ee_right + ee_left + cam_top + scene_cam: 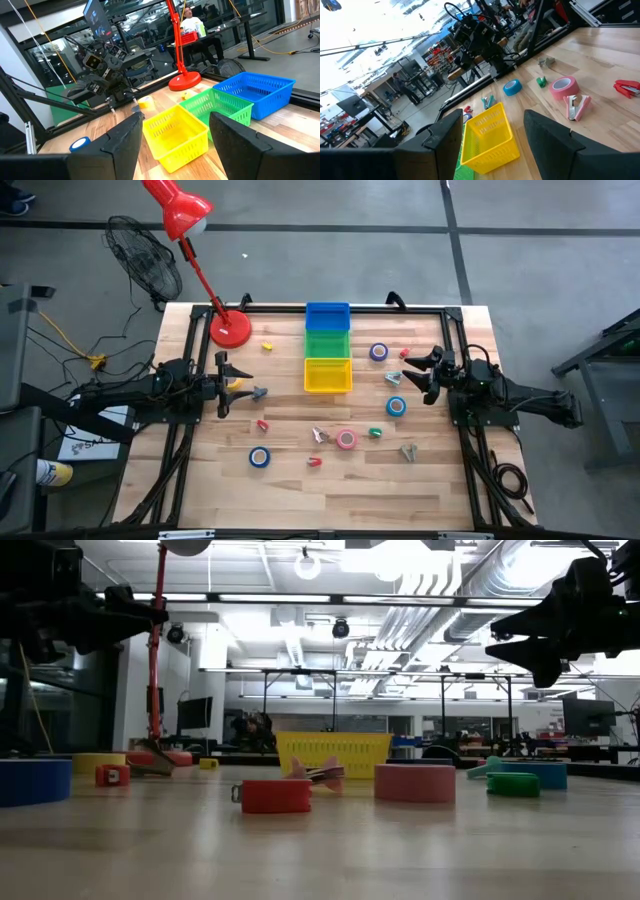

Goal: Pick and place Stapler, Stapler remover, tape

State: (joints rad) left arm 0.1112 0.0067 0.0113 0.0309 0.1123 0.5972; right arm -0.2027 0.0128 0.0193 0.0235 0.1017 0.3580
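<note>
The robot's left gripper will next move to the small yellow stapler beside the red desk lamp's base and close on the stapler's sides (267, 346).
Both arms wait level above the table. My left gripper (222, 385) (492, 120) is at the left edge and my right gripper (425, 375) (175, 120) at the right edge. Both are open with nothing between the fingers. Lying flat on the wood are a pink tape roll (346, 439) (564, 86) and blue tape rolls (260, 457) (396, 406) (378, 352). A pink-and-white stapler remover (320, 435) (576, 106) lies beside the pink roll, and a grey one (408, 450) sits nearer the right. Small red staplers (263, 424) (314, 462) lie toward the near side.
Blue (327, 315), green (327, 342) and yellow (327, 374) baskets stand in a row at the table's far middle. A red desk lamp (229, 328) stands at the far left corner. A small green piece (375, 432) and a yellow piece (267, 346) also lie about.
</note>
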